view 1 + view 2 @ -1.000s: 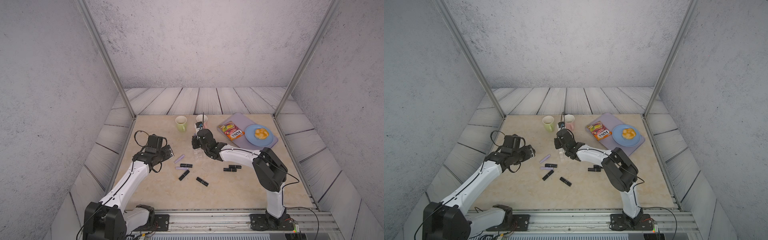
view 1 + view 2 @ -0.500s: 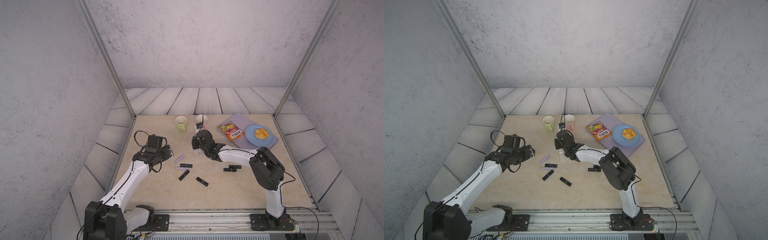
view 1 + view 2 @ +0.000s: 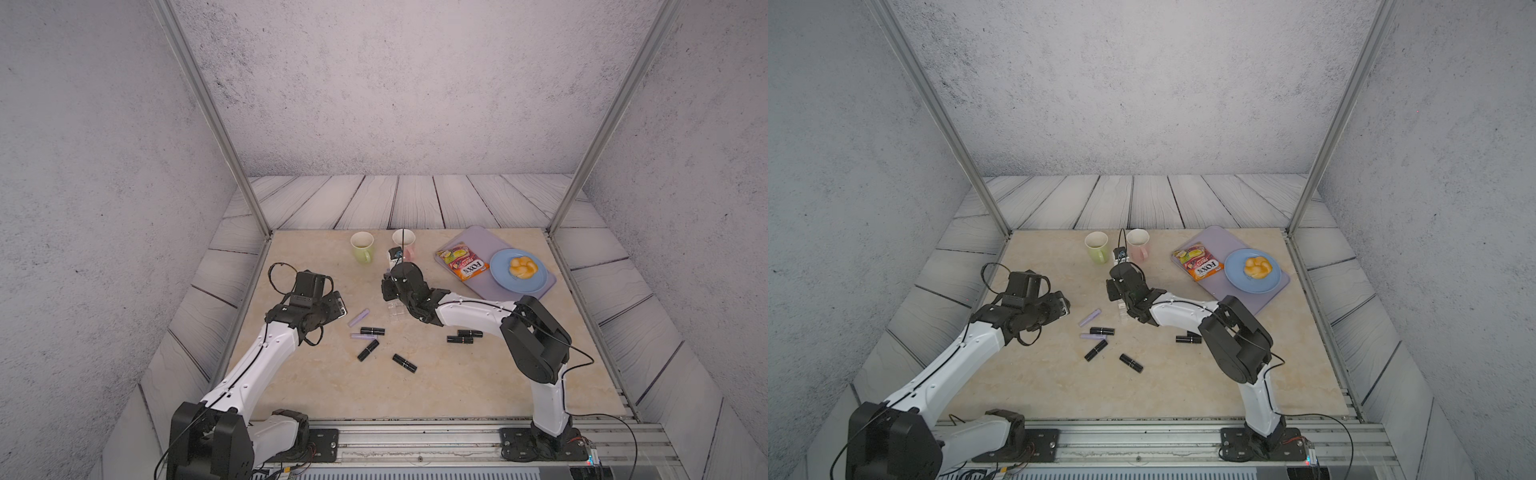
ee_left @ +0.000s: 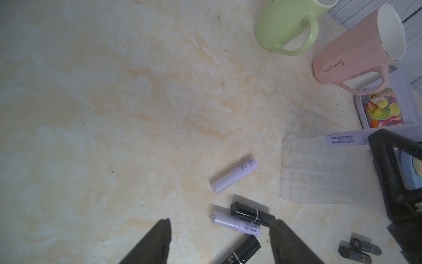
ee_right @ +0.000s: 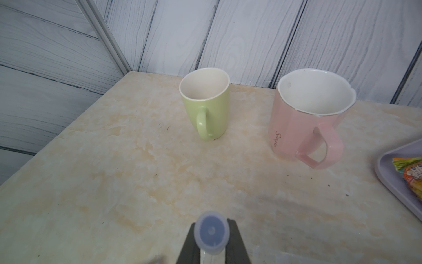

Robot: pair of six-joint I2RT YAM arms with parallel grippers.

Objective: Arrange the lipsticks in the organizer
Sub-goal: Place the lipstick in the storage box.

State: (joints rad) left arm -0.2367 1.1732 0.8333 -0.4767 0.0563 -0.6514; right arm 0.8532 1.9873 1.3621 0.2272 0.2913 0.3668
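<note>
The lilac lipstick will go down from my right gripper into the clear organizer's far corner slot [image 3: 389, 291], the one nearest the green mug.
My right gripper [image 5: 212, 233] is shut on a lilac lipstick [image 4: 342, 139], whose round end [image 5: 212, 231] faces the right wrist camera. It holds the tube at the far edge of the clear organizer [image 4: 319, 171], which shows faintly in a top view [image 3: 395, 309]. My left gripper [image 4: 221, 221] hangs open above the table, over a lilac lipstick [image 4: 235, 224] and a black one [image 4: 251, 213]. Another lilac tube [image 3: 358, 317] and several black ones [image 3: 404, 363] lie loose in the middle. Two black tubes [image 3: 464, 336] lie under the right forearm.
A green mug [image 3: 362, 246] and a pink mug [image 3: 404, 243] stand at the back of the table. At the back right a lilac flat tray [image 3: 473, 239] carries a candy bag [image 3: 462, 262] and a blue plate [image 3: 498, 274] with a pastry.
The right arm's elbow has shifted slightly; its gripper stays by the organizer with the lilac lipstick. The left arm has not moved.
</note>
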